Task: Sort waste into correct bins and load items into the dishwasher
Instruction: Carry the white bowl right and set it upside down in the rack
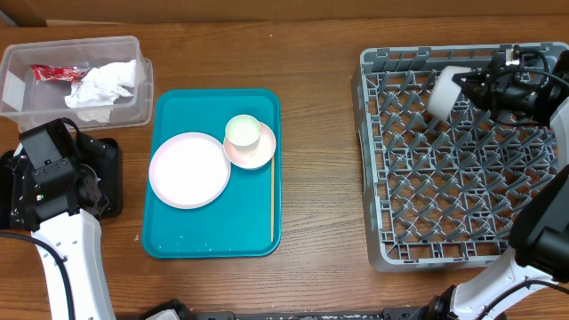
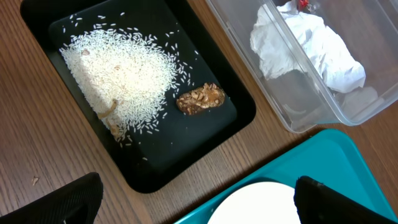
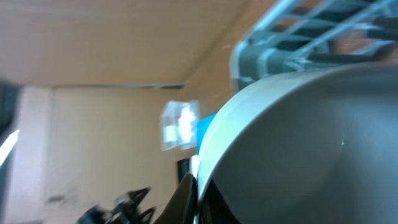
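The white bowl, tilted over the grey dish rack now, will go down on the pegs in the grey dish rack's far half [image 1: 449, 128] from my right gripper.
My right gripper [image 1: 464, 89] is shut on the rim of the white bowl [image 1: 444, 91] and holds it tilted over the back middle part of the grey dish rack [image 1: 462, 191]; the bowl [image 3: 298, 149] fills much of the right wrist view. My left gripper [image 2: 196, 202] is open and empty above the black tray [image 2: 149, 93], which holds rice grains [image 2: 121, 74] and a brown food lump [image 2: 200, 99]. The clear tub [image 1: 71, 82] holds the red wrapper [image 1: 55, 73] and white tissues [image 1: 105, 84]. The large plate [image 1: 188, 170], pink saucer [image 1: 251, 147] and small cup [image 1: 242, 131] sit on the teal tray [image 1: 213, 173].
A thin wooden stick [image 1: 272, 196] lies along the right side of the teal tray. The left arm covers most of the black tray in the overhead view. The dish rack has rows of upright pegs.
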Controlling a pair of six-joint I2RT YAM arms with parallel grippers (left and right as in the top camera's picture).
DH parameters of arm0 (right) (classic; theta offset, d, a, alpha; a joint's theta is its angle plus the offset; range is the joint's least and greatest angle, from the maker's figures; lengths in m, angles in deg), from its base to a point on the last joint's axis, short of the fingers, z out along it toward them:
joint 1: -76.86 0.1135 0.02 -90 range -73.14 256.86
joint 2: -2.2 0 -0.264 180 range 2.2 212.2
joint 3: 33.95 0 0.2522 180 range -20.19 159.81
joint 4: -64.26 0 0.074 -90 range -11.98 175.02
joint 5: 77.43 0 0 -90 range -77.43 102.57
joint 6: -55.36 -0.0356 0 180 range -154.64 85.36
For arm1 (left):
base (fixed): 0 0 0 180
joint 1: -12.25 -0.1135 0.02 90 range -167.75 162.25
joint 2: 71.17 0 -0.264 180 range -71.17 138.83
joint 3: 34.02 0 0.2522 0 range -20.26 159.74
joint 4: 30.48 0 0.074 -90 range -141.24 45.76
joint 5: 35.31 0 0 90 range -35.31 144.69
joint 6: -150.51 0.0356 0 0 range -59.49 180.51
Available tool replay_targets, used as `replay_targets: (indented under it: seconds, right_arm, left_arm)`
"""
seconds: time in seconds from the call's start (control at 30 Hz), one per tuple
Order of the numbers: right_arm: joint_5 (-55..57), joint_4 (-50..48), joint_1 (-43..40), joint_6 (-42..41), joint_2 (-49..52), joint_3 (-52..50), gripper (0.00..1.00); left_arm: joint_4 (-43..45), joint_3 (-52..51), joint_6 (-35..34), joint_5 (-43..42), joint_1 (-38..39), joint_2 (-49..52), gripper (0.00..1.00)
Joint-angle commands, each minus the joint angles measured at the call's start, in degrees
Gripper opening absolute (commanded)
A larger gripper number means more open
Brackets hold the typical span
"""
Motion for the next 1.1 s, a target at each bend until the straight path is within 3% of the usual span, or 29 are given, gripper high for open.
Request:
replay_targets:
  seconds: [0.0, 0.13, 0.33, 0.63, 0.73, 0.8, 1.07]
  right_arm:
    - [-9.9, -0.6, 0.8, 0.5, 0.5, -0.3, 0.04]
    - [-9.2, -0.5, 2.7, 0.7, 0.5, -0.4, 0.04]
    - [4.9, 2.2, 4.0, 0.7, 0.5, -0.4, 0.04]
    - [14.6, 5.4, 1.8, 0.7, 0.5, -0.4, 0.04]
    - [14.7, 6.3, 0.4, 0.6, 0.5, 0.3, 0.11]
    - [16.5, 9.6, -1.4, 0.5, 0.5, 2.9, 0.17]
    - [36.3, 23.4, -6.8, -2.5, -2.5, 14.8, 0.17]
  left_arm:
    - [0.0, 0.5, -0.8, 0.0, -0.5, 0.0, 1.00]
    - [0.0, 0.5, -0.8, 0.0, -0.5, 0.0, 1.00]
    - [0.0, 0.5, -0.8, 0.0, -0.5, 0.0, 1.00]
    - [0.0, 0.5, -0.8, 0.0, -0.5, 0.0, 1.00]
    - [0.0, 0.5, -0.8, 0.0, -0.5, 0.0, 1.00]
    - [0.0, 0.5, -0.8, 0.0, -0.5, 0.0, 1.00]
    - [0.0, 0.5, -0.8, 0.0, -0.5, 0.0, 1.00]
